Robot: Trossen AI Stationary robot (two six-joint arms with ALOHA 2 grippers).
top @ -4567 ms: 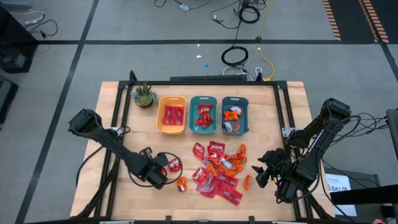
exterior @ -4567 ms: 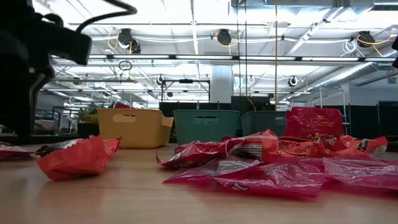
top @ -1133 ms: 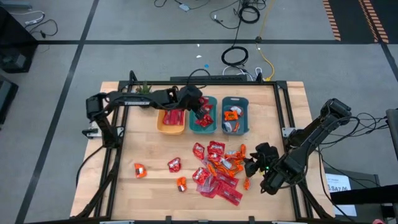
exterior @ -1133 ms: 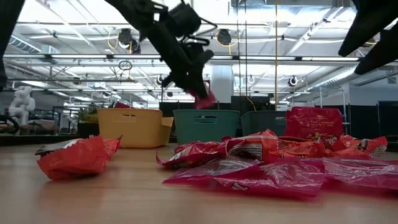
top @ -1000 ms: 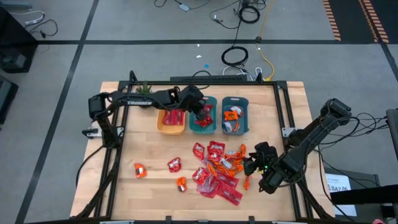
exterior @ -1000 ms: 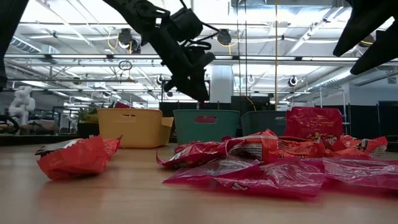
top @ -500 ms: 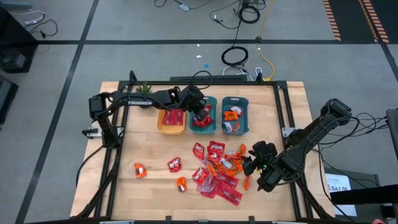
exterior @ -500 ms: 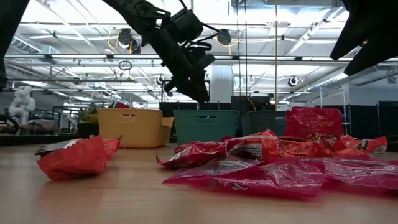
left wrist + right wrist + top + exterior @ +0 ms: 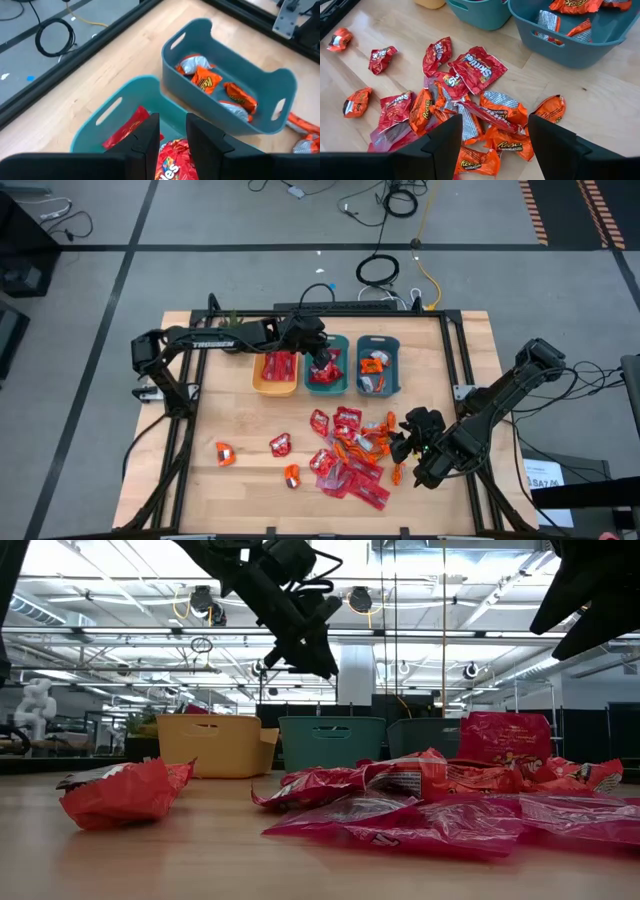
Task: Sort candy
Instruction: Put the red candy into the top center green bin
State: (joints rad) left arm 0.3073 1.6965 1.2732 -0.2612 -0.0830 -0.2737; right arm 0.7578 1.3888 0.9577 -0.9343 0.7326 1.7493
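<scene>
The red packet stands on edge among the orange candy, at the pile's blue-grey bin side. Next, my right gripper closes on the middle of the red packet (image 9: 375,437) (image 9: 489,116) there.
My left gripper (image 9: 322,360) hangs open above the middle teal bin (image 9: 327,386), with nothing between its fingers (image 9: 150,142); red candy (image 9: 172,165) lies in that bin below it. In the low view it stands well above the bin's rim (image 9: 325,668). A pile of red and orange candy (image 9: 350,450) lies on the table's near middle. My right gripper (image 9: 408,448) hovers open over the pile's right side (image 9: 492,145), clear of it.
A yellow bin (image 9: 277,387) with red packets stands left of the teal one, and a blue-grey bin (image 9: 378,390) with orange and silver pieces stands right of it. Three loose pieces (image 9: 225,452), (image 9: 281,444), (image 9: 291,475) lie left of the pile.
A pinkish-red candy that showed at my left gripper's fingertips over the teal bin a second ago is gone from them. My left gripper has then risen above that bin. My right gripper has rolled a little about its own line and shifted slightly toward the pile.
</scene>
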